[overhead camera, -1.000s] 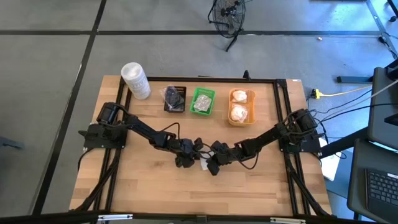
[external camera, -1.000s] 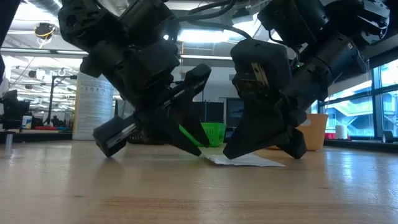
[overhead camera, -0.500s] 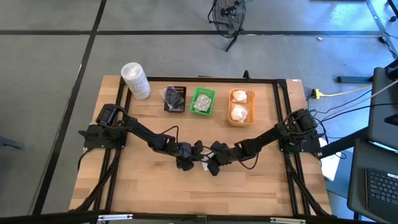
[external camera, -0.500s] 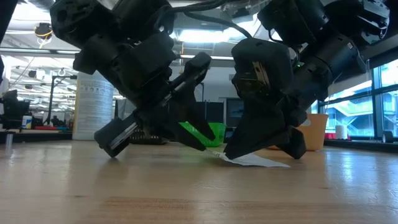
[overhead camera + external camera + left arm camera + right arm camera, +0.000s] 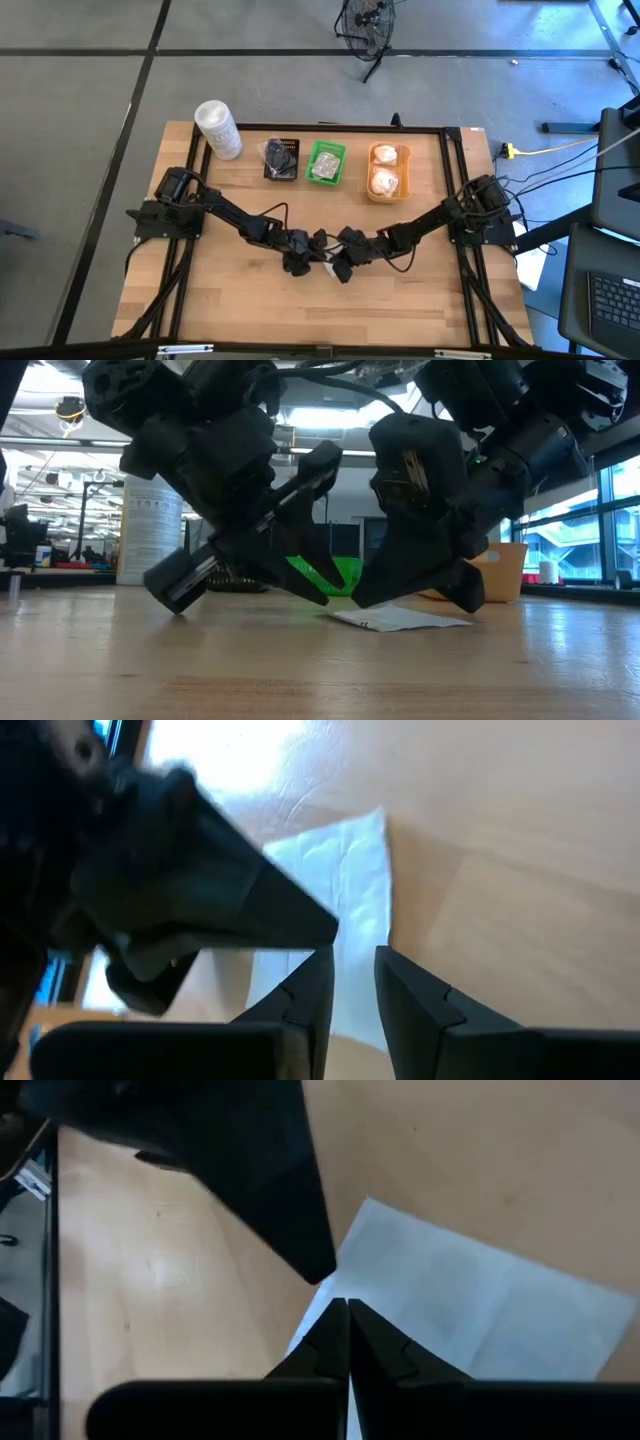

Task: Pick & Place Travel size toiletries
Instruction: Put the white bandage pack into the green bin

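My right gripper will back off, open its fingers, which are shut over the white sachet's end by my left gripper, and pinch the sachet's opposite edge [image 5: 615, 1338].
A flat white sachet [image 5: 328, 266] lies on the wooden table near its middle, also seen in the low view [image 5: 400, 618] and both wrist views [image 5: 345, 870] [image 5: 480, 1310]. My left gripper [image 5: 352, 956] slants down at the sachet's edge from the left, and its fingers stand a small gap apart with white showing between them. My right gripper [image 5: 347, 1304] slants down from the right, shut, with its tips over the same end of the sachet. In the high view the left gripper [image 5: 316, 262] and the right gripper [image 5: 336, 266] almost meet. My left gripper's fingertips [image 5: 322, 960] stand over the sachet's edge [image 5: 362, 935], one on each side of a strip of it; whether they touch it I cannot tell. My right gripper's shut fingertips [image 5: 335, 1315] point slanting down at the sachet's end [image 5: 365, 1230]; whether they touch it I cannot tell. The sachet lies flat on the table.
Along the far side stand a black tray [image 5: 284, 172], a green tray [image 5: 339, 162] and an orange tray [image 5: 388, 197], each with items in it. A tall white tub [image 5: 217, 128] stands at the far left. Bare wood lies toward the near edge.
My left gripper has rolled a little and edged toward the sachet. The sachet's end by the grippers was tipped up against my right gripper's tips half a second ago; now it lies flat on the table.
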Robot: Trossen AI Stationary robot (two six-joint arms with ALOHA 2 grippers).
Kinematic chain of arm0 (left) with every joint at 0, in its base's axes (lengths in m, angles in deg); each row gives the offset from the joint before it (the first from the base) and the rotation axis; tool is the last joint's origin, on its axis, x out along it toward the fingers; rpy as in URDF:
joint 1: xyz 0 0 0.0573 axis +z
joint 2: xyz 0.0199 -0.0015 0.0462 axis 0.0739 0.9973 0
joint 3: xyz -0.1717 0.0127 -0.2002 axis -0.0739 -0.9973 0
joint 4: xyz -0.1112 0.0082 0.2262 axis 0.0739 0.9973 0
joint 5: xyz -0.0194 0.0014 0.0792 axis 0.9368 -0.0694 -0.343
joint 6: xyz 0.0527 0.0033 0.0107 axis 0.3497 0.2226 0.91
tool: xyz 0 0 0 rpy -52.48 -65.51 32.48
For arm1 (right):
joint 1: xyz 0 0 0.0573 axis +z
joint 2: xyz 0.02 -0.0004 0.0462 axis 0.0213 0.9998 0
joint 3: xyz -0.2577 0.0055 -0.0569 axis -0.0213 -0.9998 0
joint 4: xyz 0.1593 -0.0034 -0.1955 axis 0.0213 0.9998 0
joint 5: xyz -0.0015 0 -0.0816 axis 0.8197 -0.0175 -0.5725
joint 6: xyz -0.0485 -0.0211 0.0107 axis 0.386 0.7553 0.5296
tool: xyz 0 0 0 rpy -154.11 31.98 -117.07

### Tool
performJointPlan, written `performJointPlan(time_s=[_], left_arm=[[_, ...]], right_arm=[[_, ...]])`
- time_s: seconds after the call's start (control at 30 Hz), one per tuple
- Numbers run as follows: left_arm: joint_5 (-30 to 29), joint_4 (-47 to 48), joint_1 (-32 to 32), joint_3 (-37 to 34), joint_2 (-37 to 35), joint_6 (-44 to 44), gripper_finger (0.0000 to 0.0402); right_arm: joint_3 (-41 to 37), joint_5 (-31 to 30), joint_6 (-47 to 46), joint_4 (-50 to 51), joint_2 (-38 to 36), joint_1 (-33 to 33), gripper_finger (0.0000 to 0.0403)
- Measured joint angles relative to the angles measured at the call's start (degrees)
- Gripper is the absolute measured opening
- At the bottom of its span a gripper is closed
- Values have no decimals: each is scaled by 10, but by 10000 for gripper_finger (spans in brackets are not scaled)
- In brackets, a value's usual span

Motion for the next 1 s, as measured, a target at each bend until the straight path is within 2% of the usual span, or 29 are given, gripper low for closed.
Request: performJointPlan(time_s=[0.2, 0.33, 0.47, 0.6, 0.67, 0.87, 1.0], left_arm=[[-89, 2, -14, -1, -3, -47, 72], [-121, 1, -27, -1, -8, -51, 65], [-99, 0, -34, -1, -13, -72, 56], [-28, -6, -33, -2, -13, -90, 45], [-6, -14, -26, -3, -11, -102, 38], [-17, -57, -10, -3, -11, -107, 21], [18, -75, -4, -3, -11, -117, 12]], right_arm=[[0, 4, 61, 4, -14, 6, 2], [0, 11, 82, 32, -47, 17, 2], [0, -6, 84, 122, -102, 28, 2], [0, -17, 80, 188, -144, 31, 2], [0, -18, 68, 201, -150, 31, 2], [0, 4, 19, 249, -140, 23, 16], [0, -4, -9, 263, -131, 23, 34]])
